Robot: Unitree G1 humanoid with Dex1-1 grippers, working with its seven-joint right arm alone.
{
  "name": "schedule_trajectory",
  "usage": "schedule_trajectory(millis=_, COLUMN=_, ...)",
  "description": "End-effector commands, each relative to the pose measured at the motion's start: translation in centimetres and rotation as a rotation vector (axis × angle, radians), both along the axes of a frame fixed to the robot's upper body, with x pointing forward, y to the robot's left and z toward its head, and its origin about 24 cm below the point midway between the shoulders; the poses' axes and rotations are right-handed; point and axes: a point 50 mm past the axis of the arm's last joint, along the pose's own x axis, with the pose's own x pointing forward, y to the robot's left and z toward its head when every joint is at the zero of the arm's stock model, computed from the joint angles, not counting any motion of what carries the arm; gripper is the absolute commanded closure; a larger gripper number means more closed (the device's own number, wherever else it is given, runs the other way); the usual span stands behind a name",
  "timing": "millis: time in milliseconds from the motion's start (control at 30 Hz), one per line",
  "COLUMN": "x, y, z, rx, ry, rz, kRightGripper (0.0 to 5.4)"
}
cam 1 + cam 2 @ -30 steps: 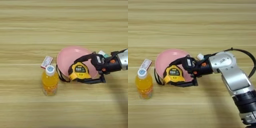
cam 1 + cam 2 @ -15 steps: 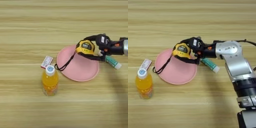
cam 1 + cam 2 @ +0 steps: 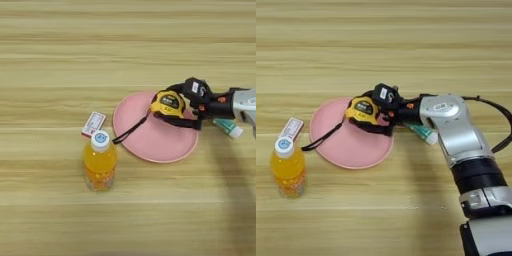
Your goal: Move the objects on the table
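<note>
I need to use my right gripper to set the yellow-black tape measure down on the far half of the pink plate (image 3: 150, 112).
The yellow-black tape measure (image 3: 168, 103) is over the right part of the pink plate (image 3: 150, 140), and my right gripper (image 3: 169, 106) is shut on it, one black finger above and one below. I cannot tell whether it touches the plate. Its black strap (image 3: 131, 131) trails down-left across the plate onto the table (image 3: 125, 55). The green-and-white tube (image 3: 423, 133) lies just right of the plate, partly under my forearm (image 3: 451, 120). The white-and-red packet (image 3: 93, 123) lies flat left of the plate.
An orange drink bottle (image 3: 100, 160) with a white cap stands upright just in front of the packet, close to the strap's end. My silver arm comes in from the right and the lower right edge.
The gripper carried the tape measure from the plate's near edge up to its far right side, then moved it slightly back over the plate. The tube, once hidden behind the gripper, now shows.
</note>
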Motion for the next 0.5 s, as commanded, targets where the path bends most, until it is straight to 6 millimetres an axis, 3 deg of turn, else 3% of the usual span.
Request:
schedule_trajectory(millis=33, x=1.8, y=0.6, z=3.5, rx=0.02, ry=-0.169, rz=-0.023, kRightGripper=1.34)
schedule_trajectory(millis=500, x=3.3, y=0.9, z=2.6, rx=0.115, ry=-0.122, rz=-0.147, kRightGripper=1.34)
